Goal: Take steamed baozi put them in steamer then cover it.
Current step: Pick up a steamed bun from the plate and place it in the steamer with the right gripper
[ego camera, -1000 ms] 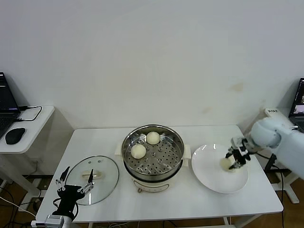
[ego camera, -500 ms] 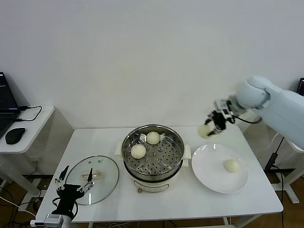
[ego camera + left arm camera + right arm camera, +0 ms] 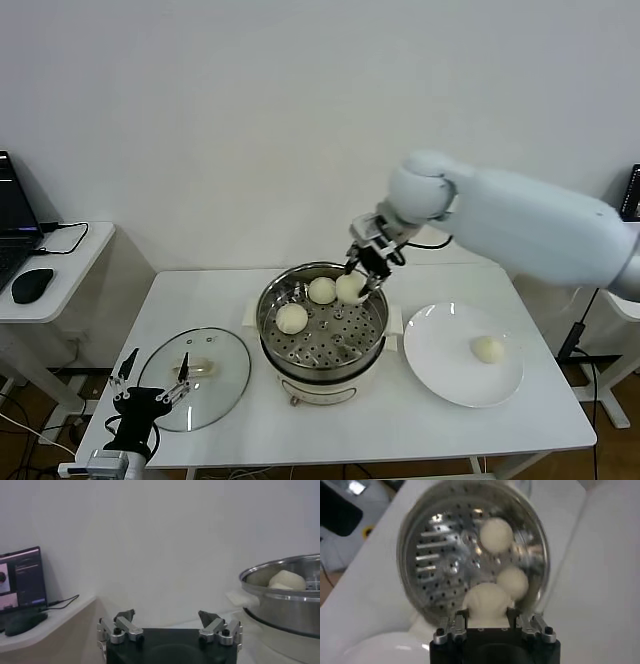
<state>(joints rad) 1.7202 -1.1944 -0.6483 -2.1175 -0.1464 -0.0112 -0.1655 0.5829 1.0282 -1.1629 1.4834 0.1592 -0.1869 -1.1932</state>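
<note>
The baozi, still held over the steamer's back, will be let go by my right gripper on the bare front of the steamer's bottom (image 3: 318, 348) (image 3: 444, 543), closer to the front edge of the table.
My right gripper (image 3: 358, 277) is shut on a cream-white baozi (image 3: 351, 288) and holds it over the back right of the steel steamer (image 3: 322, 318). In the right wrist view the held baozi (image 3: 486, 604) sits between the fingers (image 3: 461, 616) above the perforated floor. Two baozi lie in the steamer, one at the back (image 3: 321, 290) and one at the left (image 3: 291, 318). A fourth baozi (image 3: 487, 349) lies on the white plate (image 3: 440, 360). The glass lid (image 3: 196, 377) lies flat on the table at left. My left gripper (image 3: 148, 384) is open, low at the table's front left.
The steamer sits on a cream pot (image 3: 320, 385) mid-table. A side table at far left carries a laptop (image 3: 14, 222) and a mouse (image 3: 31, 286). The left wrist view shows the steamer rim (image 3: 280, 587) to one side.
My right gripper lifted a baozi off the plate and carried it left to above the steamer's back right. The left arm has barely moved.
</note>
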